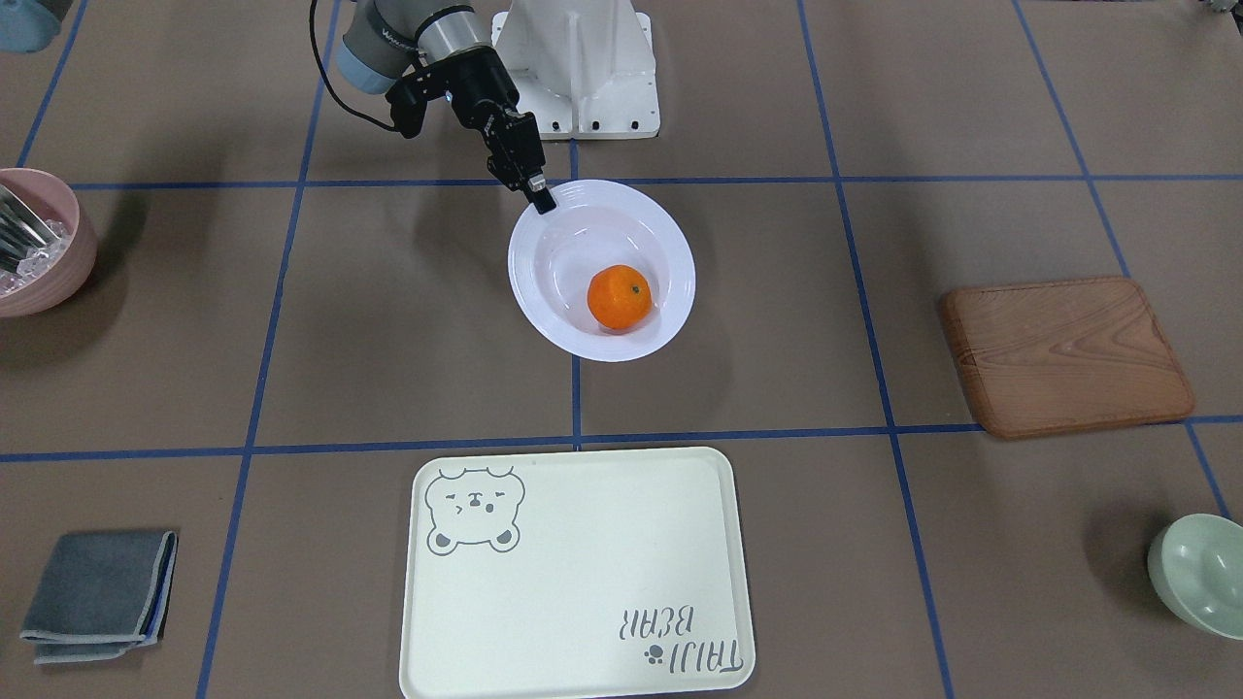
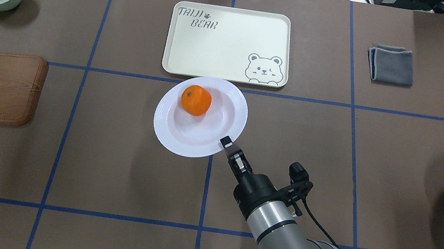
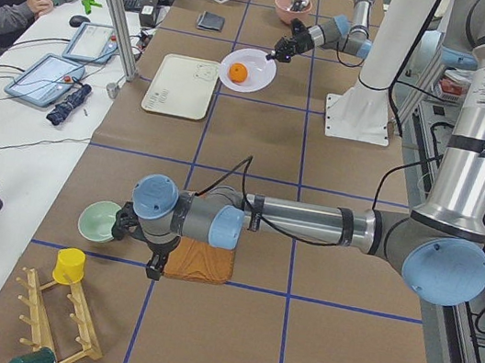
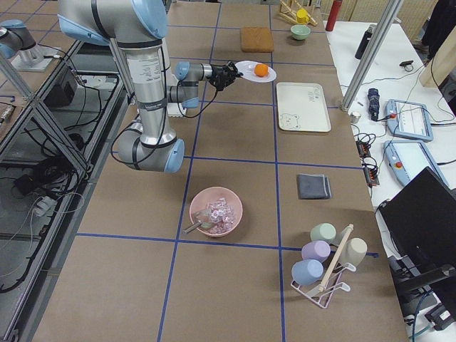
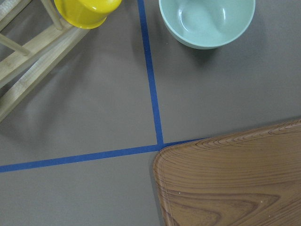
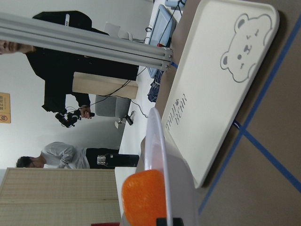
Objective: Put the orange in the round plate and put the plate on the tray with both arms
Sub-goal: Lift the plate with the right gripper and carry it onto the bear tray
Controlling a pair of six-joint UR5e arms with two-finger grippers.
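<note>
I should use my right gripper to set the white round plate down between the bear face and the lettering on the tray (image 1: 589,555) (image 6: 213,92).
The orange (image 1: 620,297) lies inside the white round plate (image 1: 670,243), toward the side facing the tray. My right gripper (image 1: 542,199) is shut on the plate's rim on the robot's side and holds the plate a little above the table. The cream bear tray (image 1: 583,573) lies bare just beyond the plate (image 2: 233,108). The right wrist view sees the plate (image 6: 155,141) edge-on with the orange (image 6: 143,197) and the tray (image 6: 221,84) behind. My left gripper (image 3: 152,264) hangs far off by the wooden board; I cannot tell whether it is open or shut.
A wooden board (image 1: 1068,354) and a pale green bowl (image 1: 1199,573) are on the robot's left. A pink bowl (image 1: 39,243) and a folded grey cloth (image 1: 97,592) are on its right. A yellow cup (image 5: 87,12) sits on a wooden rack. A person sits beside the table.
</note>
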